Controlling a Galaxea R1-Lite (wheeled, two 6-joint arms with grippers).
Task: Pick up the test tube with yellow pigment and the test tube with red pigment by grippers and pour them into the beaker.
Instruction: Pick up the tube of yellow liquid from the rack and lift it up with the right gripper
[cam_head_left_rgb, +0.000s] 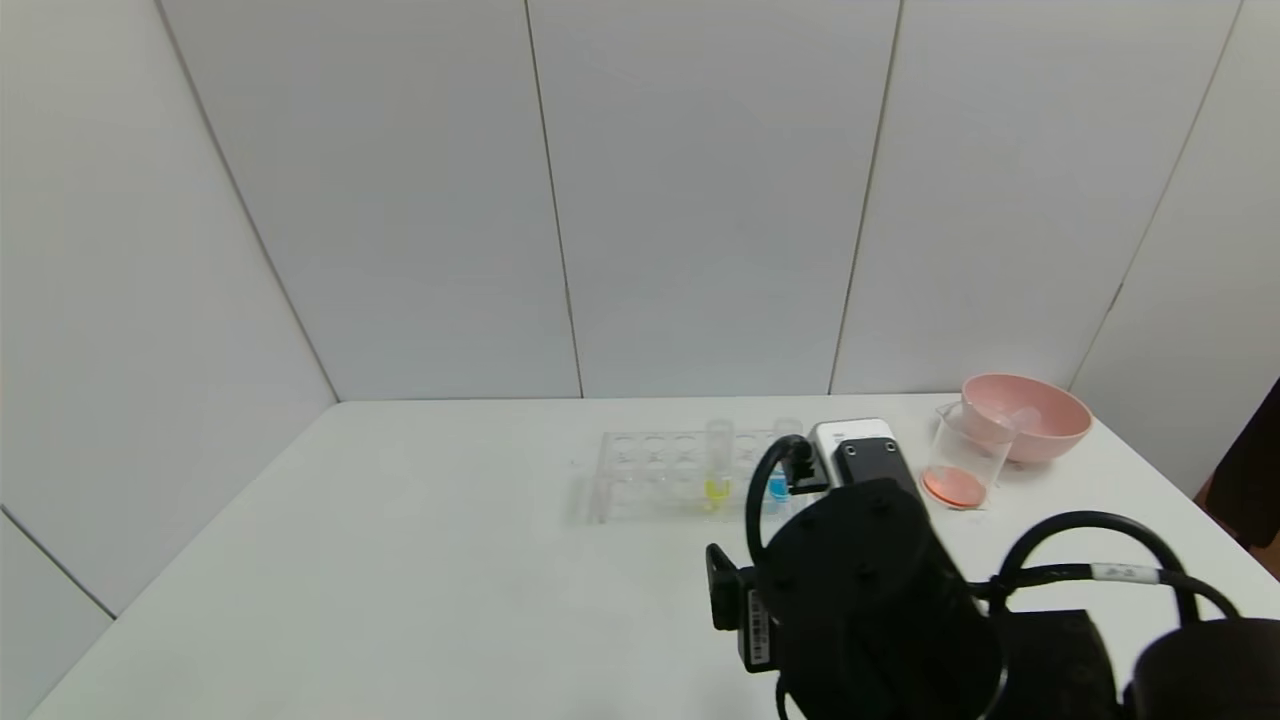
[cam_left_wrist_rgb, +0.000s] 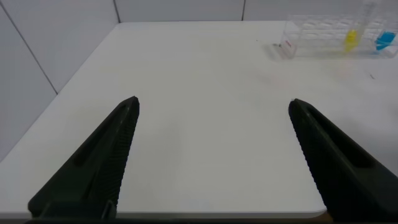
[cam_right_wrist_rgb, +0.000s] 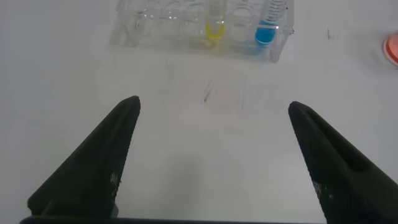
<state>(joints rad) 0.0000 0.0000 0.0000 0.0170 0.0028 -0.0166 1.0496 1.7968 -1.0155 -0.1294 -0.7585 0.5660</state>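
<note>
The robot's right gripper will close on the upper part (cam_head_left_rgb: 719, 444) of the test tube with yellow pigment, where that tube sticks out above the clear rack.
The yellow-pigment test tube (cam_head_left_rgb: 717, 470) stands upright in the clear rack (cam_head_left_rgb: 645, 470); it also shows in the right wrist view (cam_right_wrist_rgb: 214, 26) and the left wrist view (cam_left_wrist_rgb: 352, 38). My right gripper (cam_right_wrist_rgb: 211, 107) is open and empty, well above the table just in front of the rack. In the head view its fingers are hidden behind my right arm (cam_head_left_rgb: 870, 570). The beaker (cam_head_left_rgb: 962, 455) stands right of the rack with red-orange liquid at its bottom. No red-pigment tube shows in the rack. My left gripper (cam_left_wrist_rgb: 213, 102) is open and empty over the table's near left.
A blue-liquid tube (cam_head_left_rgb: 779, 485) stands in the rack right of the yellow one, also in the right wrist view (cam_right_wrist_rgb: 267, 31). A pink bowl (cam_head_left_rgb: 1045, 420) sits behind the beaker at the back right. White walls close in the table's back and sides.
</note>
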